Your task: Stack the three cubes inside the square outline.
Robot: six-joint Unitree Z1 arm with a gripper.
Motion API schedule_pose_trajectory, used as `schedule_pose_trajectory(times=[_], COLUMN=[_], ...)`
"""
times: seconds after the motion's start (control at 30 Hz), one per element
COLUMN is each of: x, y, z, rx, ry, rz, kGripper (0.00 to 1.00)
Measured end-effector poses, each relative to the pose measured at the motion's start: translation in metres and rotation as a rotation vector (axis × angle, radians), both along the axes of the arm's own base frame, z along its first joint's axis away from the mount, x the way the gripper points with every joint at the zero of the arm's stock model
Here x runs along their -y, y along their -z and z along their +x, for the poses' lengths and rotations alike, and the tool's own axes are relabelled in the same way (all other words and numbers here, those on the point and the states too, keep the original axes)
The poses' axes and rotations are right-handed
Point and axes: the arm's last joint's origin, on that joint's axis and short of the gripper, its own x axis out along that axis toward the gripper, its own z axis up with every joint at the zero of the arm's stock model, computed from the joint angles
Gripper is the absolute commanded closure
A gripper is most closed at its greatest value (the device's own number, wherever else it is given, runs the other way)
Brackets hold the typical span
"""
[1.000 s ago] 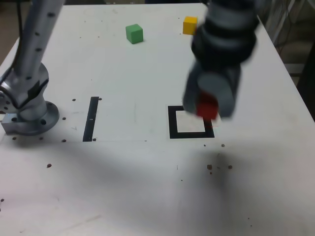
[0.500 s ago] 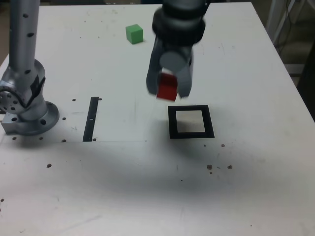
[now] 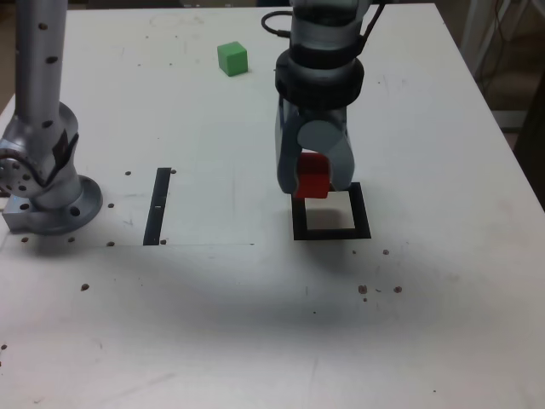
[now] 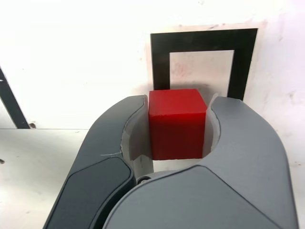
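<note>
The red cube, hanging just above the table now, will be let go by my gripper on the white patch in the middle of the black square outline point(image 3: 329, 211) point(image 4: 200, 86).
My gripper point(image 3: 312, 184) is shut on the red cube point(image 3: 312, 174), which hangs just above the table at the far edge of the square outline point(image 3: 298, 224). In the wrist view the red cube point(image 4: 177, 123) sits clamped between both grey fingers point(image 4: 119, 138), with the square outline point(image 4: 159, 62) directly beyond it. The green cube point(image 3: 232, 59) rests on the table at the back, toward the exterior view's left. The yellow cube is hidden behind the arm.
The arm's base point(image 3: 47, 192) stands at the exterior view's left edge. A narrow black strip point(image 3: 157, 205) lies between the base and the outline. Small dark specks point(image 3: 378, 290) dot the white table point(image 3: 255, 324) in front of the outline.
The gripper swung with the red cube from the outline's right side to its far left, then came down toward the outline's far edge. The arm now covers the yellow cube.
</note>
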Motion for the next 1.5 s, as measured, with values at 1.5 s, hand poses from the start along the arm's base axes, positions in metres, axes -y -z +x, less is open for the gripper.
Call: schedule_pose_trajectory(times=[1.5], x=[0.006], y=[0.038], z=[0.021], rx=[-0.029], ry=[0.053], rz=[0.014], kGripper=[0.39])
